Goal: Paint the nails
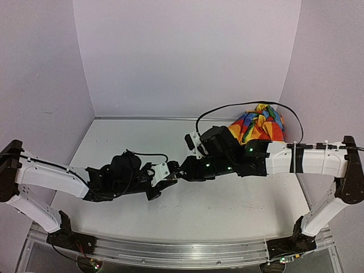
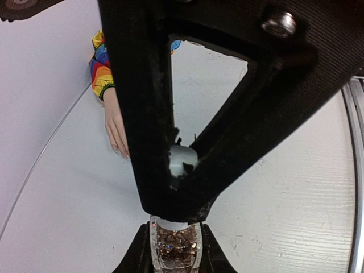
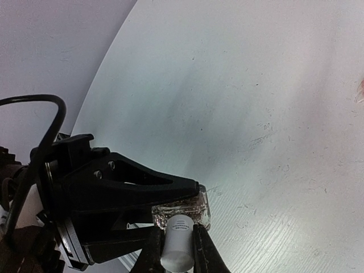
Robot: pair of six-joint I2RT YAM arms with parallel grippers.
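The white cap sits on the bottle's neck with my right gripper closed crosswise on it, so that gripper should unscrew it further next, before it opens, turns back and grips the cap (image 3: 180,242) again.
The small peach mannequin hand (image 2: 115,122) lies on the table in a rainbow patchwork sleeve (image 1: 259,125). Its pale nails (image 2: 123,152) point toward the grippers in the left wrist view. My left gripper (image 2: 175,253) is shut on a small glitter-filled polish bottle (image 2: 175,243). My right gripper (image 3: 178,245) is shut on the bottle's white cap (image 3: 180,239), and the glass body (image 3: 185,206) shows just beyond it. In the top view both grippers meet at the table's middle (image 1: 176,173), left of the sleeve. The hand itself is hidden there behind the right arm.
The white table (image 1: 142,142) is enclosed by pale walls at the back and both sides. The right arm's black cable (image 1: 227,108) arcs over the sleeve. A metal rail (image 1: 170,250) runs along the near edge.
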